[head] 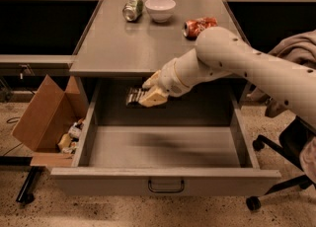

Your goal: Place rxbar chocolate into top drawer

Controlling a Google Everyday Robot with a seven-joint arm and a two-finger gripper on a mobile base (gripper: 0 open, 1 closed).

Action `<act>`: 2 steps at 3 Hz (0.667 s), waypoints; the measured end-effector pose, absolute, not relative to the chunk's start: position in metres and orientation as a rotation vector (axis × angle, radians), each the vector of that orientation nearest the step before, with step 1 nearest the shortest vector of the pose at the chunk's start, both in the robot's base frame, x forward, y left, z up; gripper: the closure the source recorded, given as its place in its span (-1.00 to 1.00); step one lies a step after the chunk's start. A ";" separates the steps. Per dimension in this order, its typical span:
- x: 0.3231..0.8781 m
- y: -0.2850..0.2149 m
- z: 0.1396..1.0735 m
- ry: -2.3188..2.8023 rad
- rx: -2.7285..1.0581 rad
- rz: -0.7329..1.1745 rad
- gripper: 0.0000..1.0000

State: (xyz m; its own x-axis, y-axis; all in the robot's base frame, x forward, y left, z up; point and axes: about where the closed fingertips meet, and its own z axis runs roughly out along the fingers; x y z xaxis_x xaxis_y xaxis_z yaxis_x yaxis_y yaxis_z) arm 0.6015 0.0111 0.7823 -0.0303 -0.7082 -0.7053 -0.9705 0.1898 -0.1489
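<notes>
My gripper will release the rxbar chocolate when it gets to the open top drawer, setting it free near the middle of the open top drawer's grey bottom (145, 124).
The top drawer (163, 179) is pulled wide open, a deep grey metal drawer with a dark wire pull handle (166, 186) at its front centre. My gripper (146, 93) is shut on the rxbar chocolate (135, 96), a small dark bar with pale lettering. It holds the bar in the air over the back of the open drawer, just below the front edge of the counter top (123, 48). The bar sticks out to the left of the tan fingers (153, 97).
On the counter stand a green can (132, 10) on its side, a white bowl (160, 9) and a crushed orange can (199, 26). A brown cardboard box (44, 115) with litter sits on the floor left of the drawer. An office chair (291, 142) is at the right.
</notes>
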 end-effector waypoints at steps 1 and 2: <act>0.591 -0.004 0.754 1.872 -1.559 0.505 1.00; 0.585 -0.013 0.731 1.937 -1.540 0.529 1.00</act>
State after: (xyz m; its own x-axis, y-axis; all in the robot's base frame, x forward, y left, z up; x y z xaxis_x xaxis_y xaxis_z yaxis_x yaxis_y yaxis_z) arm 0.5846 -0.0128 0.7310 -0.1457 -0.7275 -0.6705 -0.9672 0.2473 -0.0582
